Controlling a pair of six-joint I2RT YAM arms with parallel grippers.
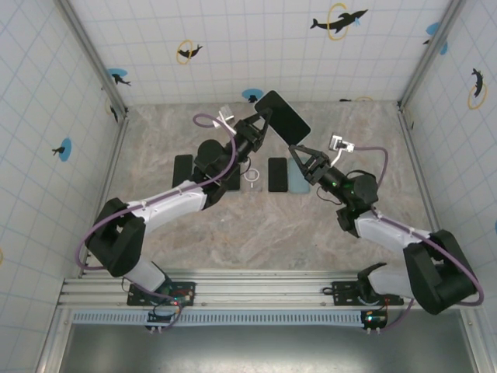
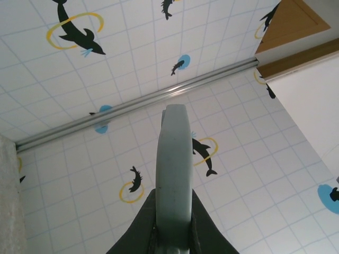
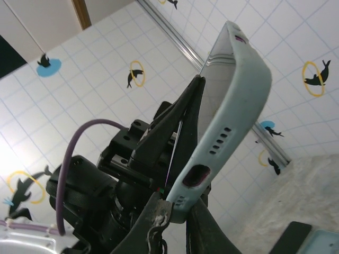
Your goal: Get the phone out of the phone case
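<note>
Next, my right gripper opens and takes the corner at the phone case's opposite long edge [image 3: 233,30], because it is pinching the phone case's lower corner on my left gripper's side.
The phone [image 1: 283,114], dark screen up, sits inside a pale blue-grey phone case [image 3: 233,106] and is held tilted in the air above the back of the table. My left gripper [image 1: 262,124] is shut on the case's long edge [image 2: 174,169], fingers [image 2: 204,227] pressed on both sides. My right gripper [image 1: 299,149] reaches up from the right and is shut on the case's lower corner [image 3: 183,209], by the charging port. The phone's glossy screen [image 3: 214,90] faces the top camera.
On the marble table lie a black phone [image 1: 182,167] at the left, a white ring [image 1: 254,177], another black phone [image 1: 277,174] and a light blue case [image 1: 297,176] in the middle. Tiled walls enclose the table on three sides.
</note>
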